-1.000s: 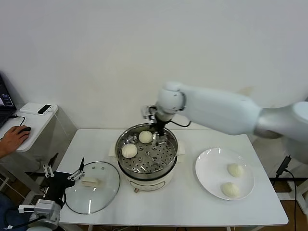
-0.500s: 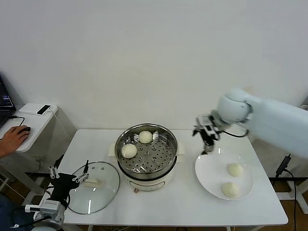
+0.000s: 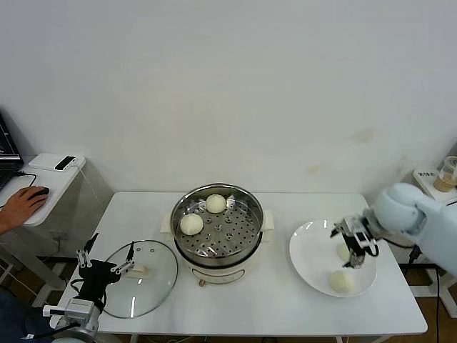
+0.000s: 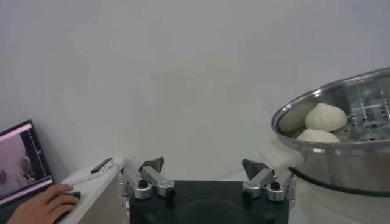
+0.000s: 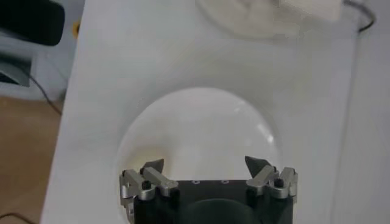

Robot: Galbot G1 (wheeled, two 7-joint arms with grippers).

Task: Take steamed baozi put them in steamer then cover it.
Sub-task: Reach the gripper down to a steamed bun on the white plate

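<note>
The front baozi on the white plate (image 3: 342, 281) (image 5: 149, 159) is nearest the table's front edge. My right gripper goes to it next and closes around its sides.
The steamer (image 3: 246, 246) stands mid-table with two baozi on its tray, one at the back (image 3: 216, 204) and one at the left (image 3: 191, 224). The left wrist view also shows the steamer (image 4: 341, 155) and those baozi (image 4: 326, 117). Two more baozi lie on the white plate (image 3: 310, 250): one at the front (image 3: 342, 281), one (image 3: 343, 252) partly behind my right gripper (image 3: 351, 247). That gripper is open and empty, low over the plate (image 5: 201, 131). The cover (image 3: 153, 279) lies flat on the table's left. My left gripper (image 3: 107, 259) is open beside it.
A side table at the far left holds a person's hand on a mouse (image 3: 20, 204) and a laptop (image 4: 21, 161). A cup (image 3: 450, 171) stands on a stand at the far right. The table's front edge runs close to the plate and the cover.
My right arm has swung from over the steamer's back rim rightward and down to the plate, empty. The second baozi stays in the steamer. My left gripper has shifted slightly.
</note>
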